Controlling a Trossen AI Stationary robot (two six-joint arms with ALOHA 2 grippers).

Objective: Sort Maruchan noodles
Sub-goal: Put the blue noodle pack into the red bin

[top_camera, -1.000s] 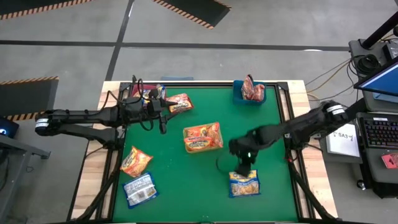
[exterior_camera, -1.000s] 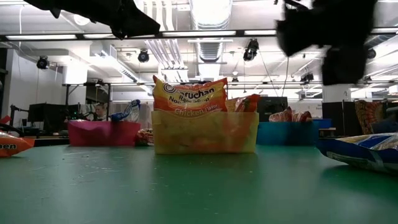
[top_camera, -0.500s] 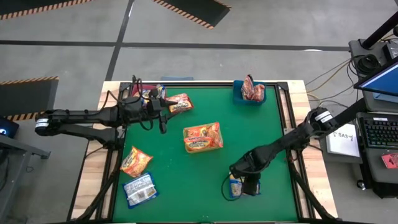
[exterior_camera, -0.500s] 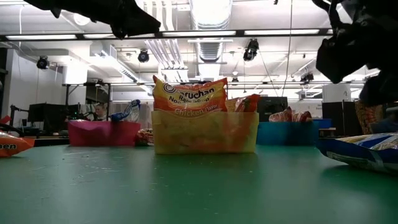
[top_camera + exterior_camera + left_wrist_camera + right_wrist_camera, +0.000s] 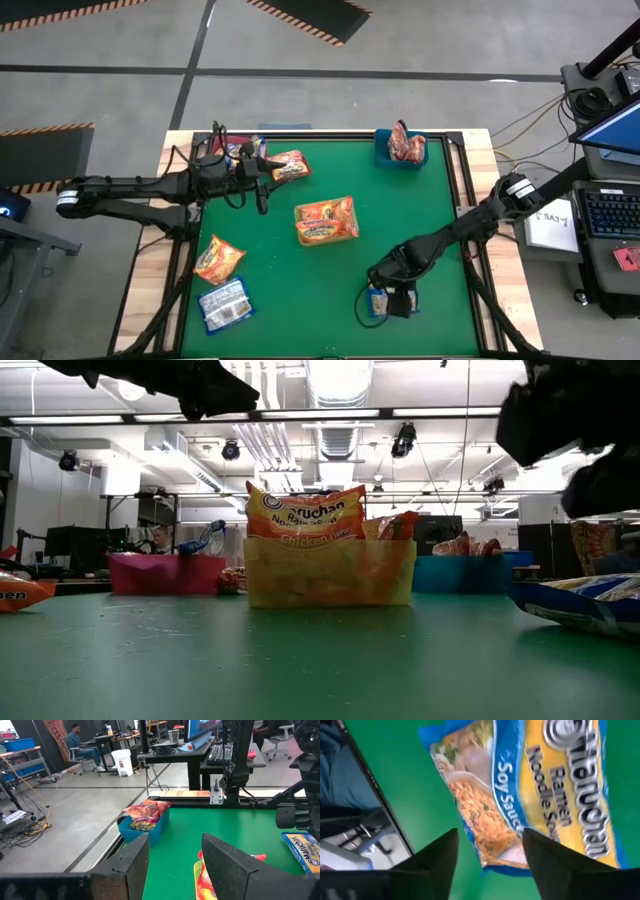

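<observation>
My right gripper is over the blue packet's picture corner; I will grip the Maruchan lettering [image 5: 587, 795] before passing the packet to my left gripper.
A blue Maruchan soy sauce packet [image 5: 530, 785] lies flat on the green table near its near right side. My right gripper [image 5: 490, 832] is open and slants down over the packet's near end [image 5: 377, 300], one finger over the packet and the other just off its edge; I see no touch. Another orange packet stands in the yellow bin [image 5: 326, 222] at mid-table. An orange packet [image 5: 219, 258] and a blue-and-silver one [image 5: 224, 305] lie flat at the near left. A further orange packet [image 5: 289, 165] lies at the far left, beside my left gripper [image 5: 264, 178], which hangs open and holds nothing.
A blue bin [image 5: 402, 150] holding red packets stands at the far edge, right of centre. A red bin [image 5: 165, 574] with packets sits at the far left. Bare green table lies between the yellow bin and the near edge.
My right gripper has gone toward the table's near edge and sunk a little. It now stands over the blue packet and hides much of it in the high view. The left arm has kept still.
</observation>
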